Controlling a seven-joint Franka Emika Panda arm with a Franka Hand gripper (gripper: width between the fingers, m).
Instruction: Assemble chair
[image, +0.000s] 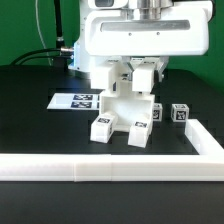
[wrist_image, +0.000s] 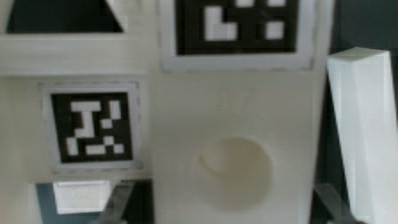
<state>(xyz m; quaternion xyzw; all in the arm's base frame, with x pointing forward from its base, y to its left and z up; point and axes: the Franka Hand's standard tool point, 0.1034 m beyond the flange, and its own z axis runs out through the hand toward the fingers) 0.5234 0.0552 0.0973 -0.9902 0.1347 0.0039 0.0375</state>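
Observation:
My gripper is to let go of the chair on the black table (image: 113, 128) between the marker board and the loose tagged blocks.
The chair (image: 126, 112) is a partly built white piece standing on the black table, with two square legs pointing toward the front rail and small tags on their ends. My gripper (image: 138, 78) comes down from above and its fingers close on the top of the upright part. In the wrist view that white part (wrist_image: 214, 120) fills the frame, showing two black-and-white tags and a shallow round dent. It sits between my dark fingers (wrist_image: 327, 200), and my gripper (wrist_image: 233, 200) is shut on it. Two loose tagged blocks (image: 158, 113) (image: 180, 114) lie to the exterior view's right.
The marker board (image: 78, 100) lies flat at the exterior view's left of the chair. A long white border rail (image: 100, 168) runs along the front and turns up the right side. Black cables hang at the back left.

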